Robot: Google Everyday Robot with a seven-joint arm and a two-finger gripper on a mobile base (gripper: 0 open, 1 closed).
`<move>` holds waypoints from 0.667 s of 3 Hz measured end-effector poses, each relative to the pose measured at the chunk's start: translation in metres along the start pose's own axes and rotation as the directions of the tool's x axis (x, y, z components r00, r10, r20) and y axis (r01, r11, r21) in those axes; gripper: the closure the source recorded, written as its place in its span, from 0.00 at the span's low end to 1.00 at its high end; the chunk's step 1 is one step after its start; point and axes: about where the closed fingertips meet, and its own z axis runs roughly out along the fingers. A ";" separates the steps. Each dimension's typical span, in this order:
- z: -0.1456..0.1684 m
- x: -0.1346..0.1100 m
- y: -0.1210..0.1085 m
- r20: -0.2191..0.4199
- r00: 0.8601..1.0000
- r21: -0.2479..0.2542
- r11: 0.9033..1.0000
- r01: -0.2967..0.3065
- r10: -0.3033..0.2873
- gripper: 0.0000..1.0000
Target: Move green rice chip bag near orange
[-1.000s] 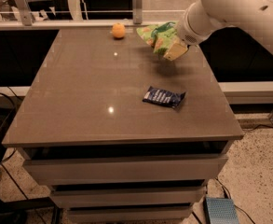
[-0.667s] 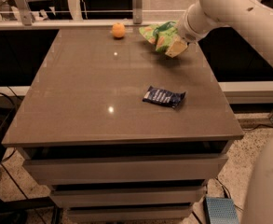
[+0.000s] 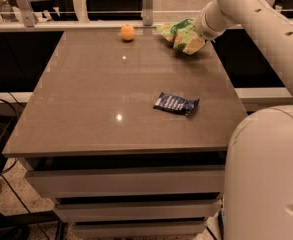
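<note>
Next, my gripper drops the green rice chip bag on the bare table (image 3: 154, 32) close beside the orange, along the table's far edge.
The green rice chip bag (image 3: 178, 34) hangs just above the far right part of the brown table (image 3: 96, 99), crumpled, held at its right end. My gripper (image 3: 196, 40) is shut on the bag, at the end of the white arm that comes in from the upper right. The orange (image 3: 127, 32) sits on the table near the far edge, to the left of the bag, with a gap of bare tabletop between them.
A small dark-blue wrapper packet (image 3: 176, 104) lies on the table right of centre. A metal rail (image 3: 76, 26) runs behind the far edge. My white arm and body (image 3: 266, 169) fill the right side. Drawers (image 3: 126, 184) are below the tabletop.
My arm and body now fill more of the right side. The bag stays in my gripper at the far right, about the same distance from the orange.
</note>
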 end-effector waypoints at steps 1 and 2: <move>0.016 -0.022 -0.003 0.052 0.998 -0.015 1.000 0.026 -0.025 1.00; 0.036 -0.043 0.005 0.097 0.994 -0.051 0.997 0.050 -0.044 1.00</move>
